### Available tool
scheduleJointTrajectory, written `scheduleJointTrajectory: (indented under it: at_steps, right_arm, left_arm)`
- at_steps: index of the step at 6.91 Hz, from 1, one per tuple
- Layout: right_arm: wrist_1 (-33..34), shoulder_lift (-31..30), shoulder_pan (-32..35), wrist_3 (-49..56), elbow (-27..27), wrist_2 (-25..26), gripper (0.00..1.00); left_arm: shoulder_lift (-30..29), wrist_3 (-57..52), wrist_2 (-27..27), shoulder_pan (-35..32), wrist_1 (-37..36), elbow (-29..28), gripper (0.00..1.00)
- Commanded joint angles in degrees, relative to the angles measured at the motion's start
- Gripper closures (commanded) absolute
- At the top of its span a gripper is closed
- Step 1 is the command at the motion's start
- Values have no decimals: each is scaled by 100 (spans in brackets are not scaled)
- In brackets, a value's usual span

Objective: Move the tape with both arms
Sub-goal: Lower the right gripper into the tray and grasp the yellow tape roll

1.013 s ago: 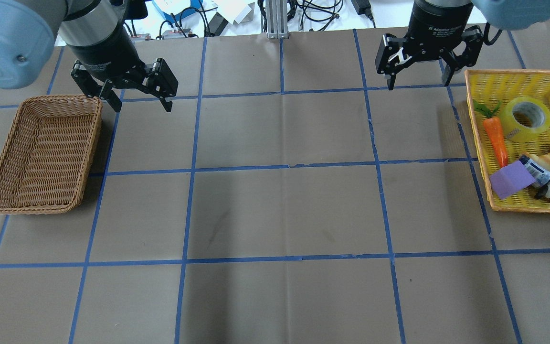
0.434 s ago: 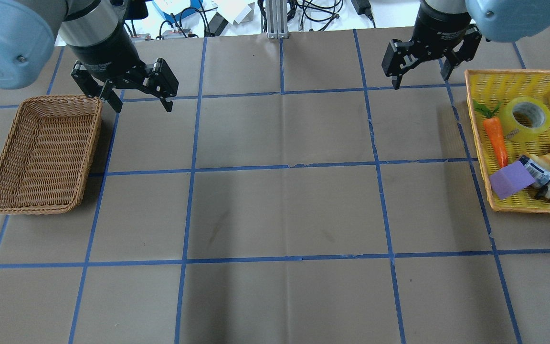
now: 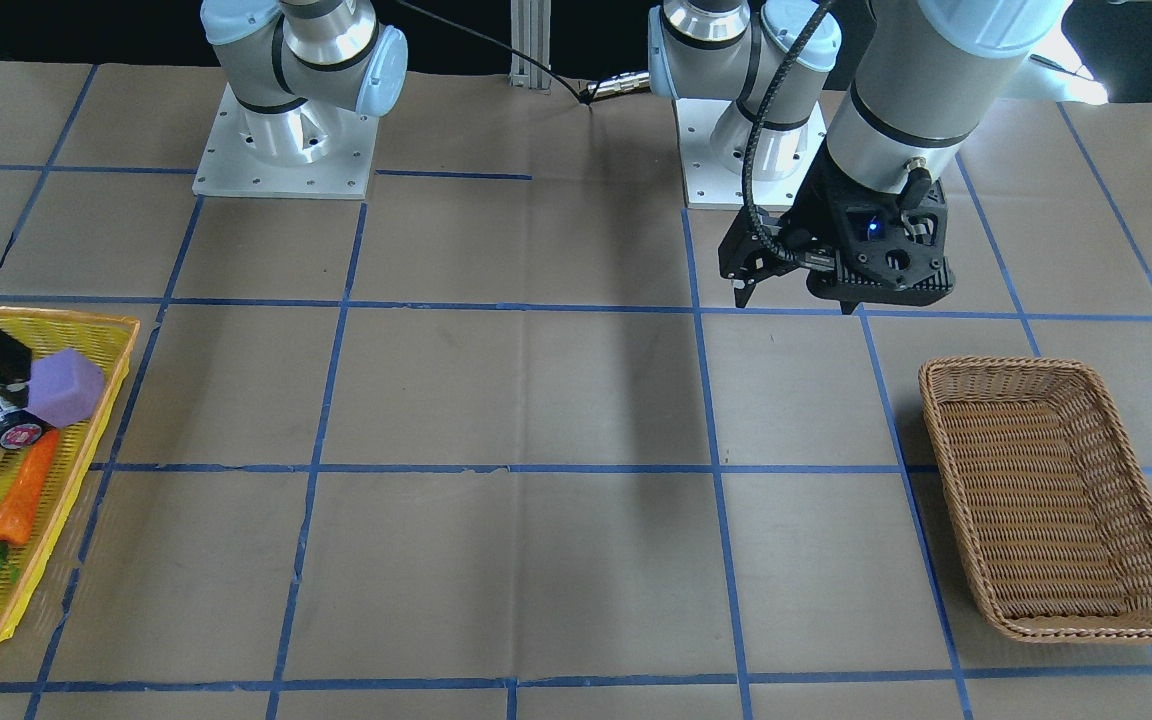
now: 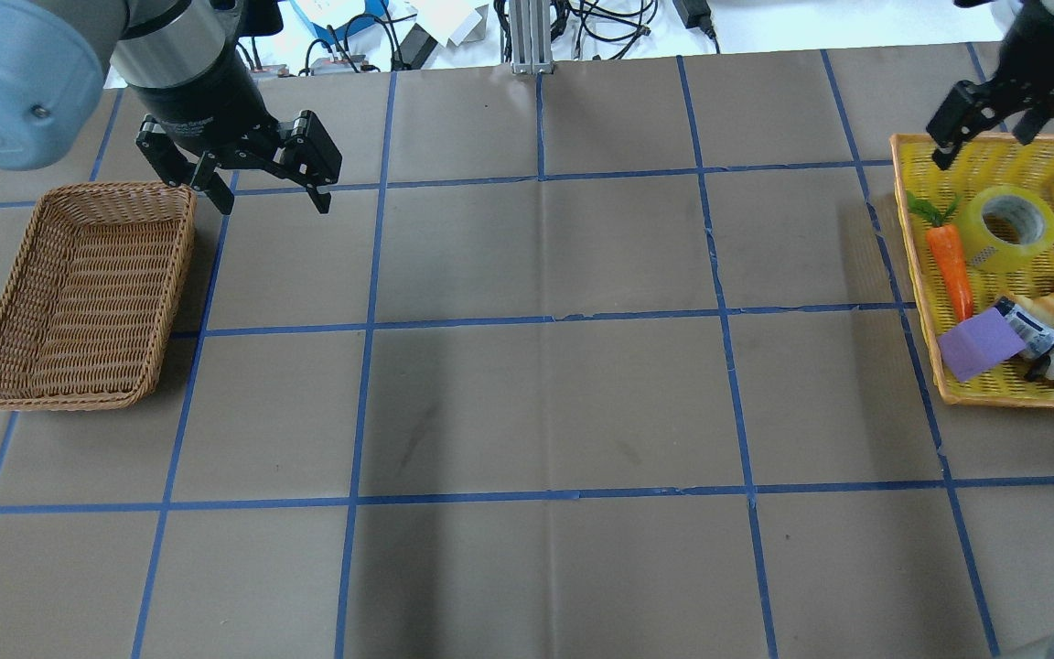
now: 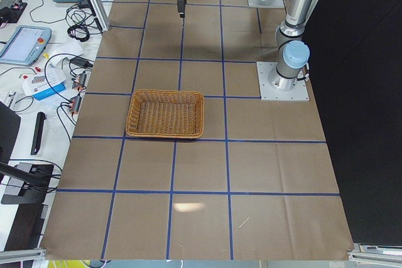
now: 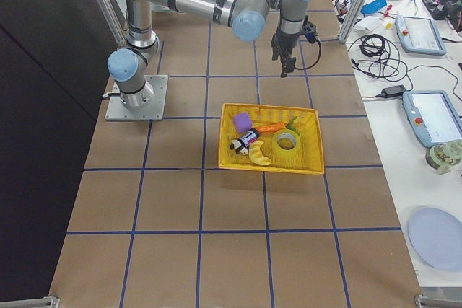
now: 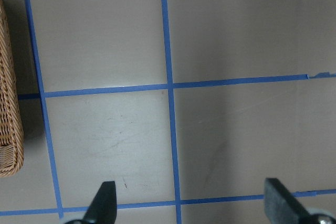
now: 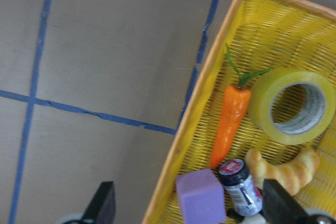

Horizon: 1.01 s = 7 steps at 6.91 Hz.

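The robot's right gripper will next go to the tape's side [image 8: 264, 114] beside the carrot and close there, with one finger inside the roll's hole.
The tape [image 4: 1010, 227], a yellow roll with a grey-white core, lies flat in the yellow basket [image 4: 1021, 400] at the table's right end. It also shows in the right wrist view [image 8: 293, 106] and the exterior right view [image 6: 287, 141]. My right gripper [image 4: 986, 146] is open and empty, held high over the basket's far left corner, apart from the tape. In its wrist view [image 8: 191, 205] the tape sits up and to the right of the fingers. My left gripper [image 4: 273, 201] is open and empty above the table, beside the wicker basket [image 4: 79, 398].
The yellow basket also holds a carrot [image 4: 951, 265], a croissant [image 4: 1053, 302], a purple block [image 4: 980, 343], a small bottle [image 4: 1026, 325] and a penguin toy [image 4: 1053, 359]. The wicker basket [image 3: 1036, 365] holds nothing. Cables and boxes lie beyond the table's far edge.
My right gripper has moved right, from over the bare table to above the yellow basket's far left corner. The left arm has not moved.
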<state>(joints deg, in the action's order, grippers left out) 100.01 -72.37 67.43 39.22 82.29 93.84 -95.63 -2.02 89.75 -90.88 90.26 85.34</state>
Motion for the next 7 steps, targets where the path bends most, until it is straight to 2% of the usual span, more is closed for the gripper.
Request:
scheduleJointTrajectory:
  at_steps: [1, 2, 3, 5, 6, 7]
  right_arm:
    - [1200, 1141, -765, 1304, 6, -119, 0]
    - [1257, 1355, -767, 1316, 24, -224, 0]
    - [1284, 1409, -767, 1282, 259, -365, 0]
    - [2029, 1427, -767, 1272, 769, -507, 0]
    - [2031, 1427, -767, 1342, 840, -481, 1]
    - [2031, 1410, -767, 1343, 815, -411, 16]
  left_arm:
    - [0, 0, 7, 1, 0, 0, 0]
    - [-9, 0, 7, 1, 0, 0, 0]
    - [0, 0, 7, 1, 0, 0, 0]
    - [0, 0, -2, 1, 9, 0, 0]
    - [0, 0, -2, 1, 0, -9, 0]
    - [0, 0, -2, 1, 0, 0, 0]
